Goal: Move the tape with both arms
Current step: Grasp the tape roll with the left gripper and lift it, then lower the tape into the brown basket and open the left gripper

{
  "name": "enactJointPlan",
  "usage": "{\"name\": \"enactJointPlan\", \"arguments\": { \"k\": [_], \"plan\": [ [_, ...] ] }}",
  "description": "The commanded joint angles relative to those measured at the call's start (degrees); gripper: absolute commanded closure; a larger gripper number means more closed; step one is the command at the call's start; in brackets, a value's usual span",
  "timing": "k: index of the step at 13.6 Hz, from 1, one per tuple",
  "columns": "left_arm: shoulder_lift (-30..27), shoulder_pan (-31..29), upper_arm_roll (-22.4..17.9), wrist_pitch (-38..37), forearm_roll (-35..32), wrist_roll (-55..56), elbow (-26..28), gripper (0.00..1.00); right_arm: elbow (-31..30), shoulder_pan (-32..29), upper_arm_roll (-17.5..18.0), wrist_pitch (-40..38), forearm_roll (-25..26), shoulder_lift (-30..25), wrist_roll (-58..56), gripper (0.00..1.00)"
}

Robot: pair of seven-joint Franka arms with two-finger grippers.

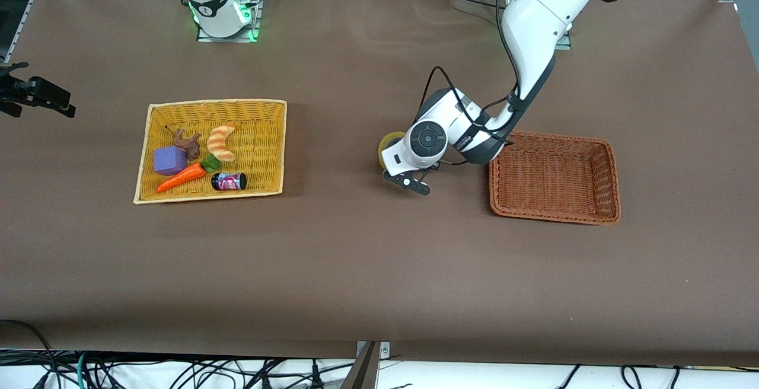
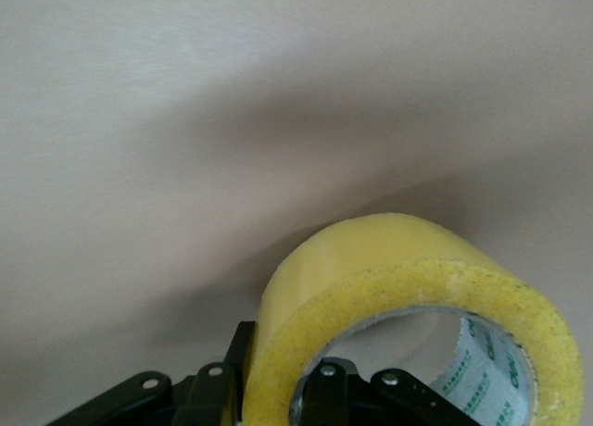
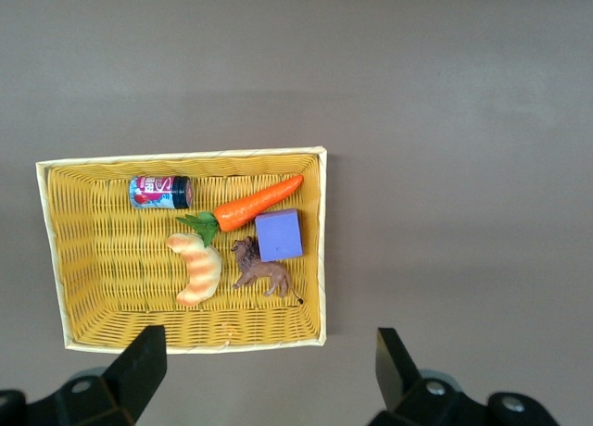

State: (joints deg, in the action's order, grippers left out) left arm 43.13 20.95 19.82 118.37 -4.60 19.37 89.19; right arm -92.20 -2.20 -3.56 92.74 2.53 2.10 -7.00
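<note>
I will release the tape with my left gripper near the middle of the brown basket's woven bottom (image 1: 545, 178).
The tape (image 2: 389, 278) is a yellowish roll with a grey-white core. My left gripper (image 2: 278, 375) is shut on its wall, with one finger (image 2: 239, 361) outside the ring and one inside. In the front view the tape (image 1: 389, 143) peeks out beside the left wrist, over the bare table between the two baskets and close to the brown basket (image 1: 554, 177). My right gripper (image 3: 269, 370) is open and empty, high over the table beside the yellow basket (image 3: 185, 338); it shows at the left edge of the front view.
The yellow basket (image 1: 210, 110) toward the right arm's end holds a croissant toy (image 1: 222, 142), a purple cube (image 1: 169, 160), a carrot (image 1: 181, 178), a small can (image 1: 229, 181) and a brown animal figure (image 1: 188, 143). The brown basket holds nothing.
</note>
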Motion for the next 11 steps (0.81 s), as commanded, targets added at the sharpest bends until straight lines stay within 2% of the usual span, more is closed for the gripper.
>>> {"name": "enactJointPlan", "arguments": {
  "k": [1,4,5,7,11],
  "plan": [
    [-9.35,-3.01,-0.31,-10.40,-1.55,1.11,0.64,1.00,1.94,-0.35,0.66,-0.45,-0.07,1.06,-1.00,0.00],
    [-15.69,-10.12,-0.40,-23.14,-1.73,0.58,0.64,1.00,1.85,-0.17,0.67,-0.45,-0.07,1.06,-0.91,0.00],
    [-16.31,-12.67,-0.40,-25.01,-2.16,0.32,0.64,1.00,1.85,-0.17,0.66,-0.45,-0.07,1.15,-0.91,0.00],
    [-16.76,-18.38,0.04,-25.90,-3.39,-2.91,0.55,1.00,1.85,-0.17,0.66,-0.45,-0.07,1.15,-0.91,0.00],
    [-16.41,-23.39,-0.14,-26.17,-8.05,-8.53,1.95,1.00,1.85,-0.17,0.66,-0.45,-0.07,1.15,-0.91,0.00]
  ]
}}
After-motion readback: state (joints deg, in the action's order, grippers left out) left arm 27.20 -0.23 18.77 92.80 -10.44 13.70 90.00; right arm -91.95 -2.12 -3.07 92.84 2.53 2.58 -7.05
